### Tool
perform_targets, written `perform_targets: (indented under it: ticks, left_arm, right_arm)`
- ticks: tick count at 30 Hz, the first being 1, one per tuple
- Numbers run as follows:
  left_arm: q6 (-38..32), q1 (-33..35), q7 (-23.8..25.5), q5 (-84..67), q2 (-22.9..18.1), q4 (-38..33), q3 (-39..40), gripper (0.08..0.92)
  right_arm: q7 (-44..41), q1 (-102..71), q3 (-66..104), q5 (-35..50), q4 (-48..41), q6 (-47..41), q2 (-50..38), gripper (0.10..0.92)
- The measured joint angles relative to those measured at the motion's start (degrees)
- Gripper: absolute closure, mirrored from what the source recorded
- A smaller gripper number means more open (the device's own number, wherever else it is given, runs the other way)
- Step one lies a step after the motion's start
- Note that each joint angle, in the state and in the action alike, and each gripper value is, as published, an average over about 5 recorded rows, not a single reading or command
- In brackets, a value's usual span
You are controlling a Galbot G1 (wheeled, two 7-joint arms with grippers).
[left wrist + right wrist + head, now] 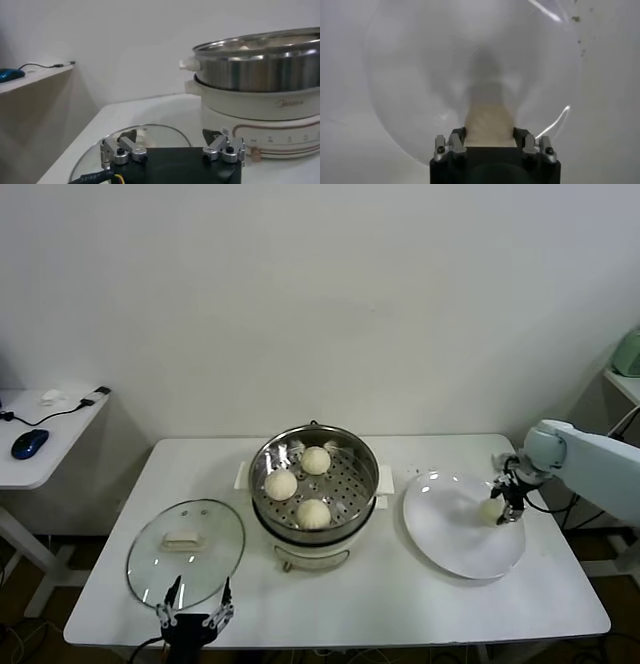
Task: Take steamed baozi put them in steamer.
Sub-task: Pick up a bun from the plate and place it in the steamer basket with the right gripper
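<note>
Next, I set the baozi, which is still on the white plate, down with my right gripper on the steamer tray's bare patch (343, 487) closest to the white plate.
The steel steamer (258, 474) stands mid-table and holds three cream-white baozi (281, 484), (316, 460), (313, 513) on its perforated tray. A fourth baozi (491, 511) sits on the right part of the white plate (450, 534). My right gripper (503, 506) is down on the plate, shut on that baozi; in the right wrist view the bun (489, 125) fills the space between the fingers (455, 137). My left gripper (193, 604) is open and empty at the table's front edge, by the glass lid; the steamer also shows in the left wrist view (260, 65).
The round glass lid (186, 550) with a white handle lies flat left of the steamer, also seen in the left wrist view (150, 135). A side desk (40, 444) with a blue mouse (29, 443) stands at the far left. A wall runs behind the table.
</note>
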Motion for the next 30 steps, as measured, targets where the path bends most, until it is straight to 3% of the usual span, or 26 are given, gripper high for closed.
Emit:
perform_targets:
  ticks: [11, 18, 30]
  left_arm:
    - [0.6, -0.2, -0.1, 0.1, 1.0, -1.1, 0.7, 0.177]
    - [0.7, -0.3, -0.2, 0.0, 1.4, -1.4, 1.1, 0.177]
    - [0.7, 0.2, -0.2, -0.1, 1.7, -1.7, 0.8, 0.177]
  right_arm:
    - [0.4, 27.0, -15.3, 22.5, 13.6, -5.5, 6.9, 0.381]
    - [4.3, 35.3, -18.0, 35.6, 21.5, -10.9, 13.9, 0.38]
    - [11.8, 29.7, -18.7, 40.8, 22.6, -16.4, 23.5, 0.38]
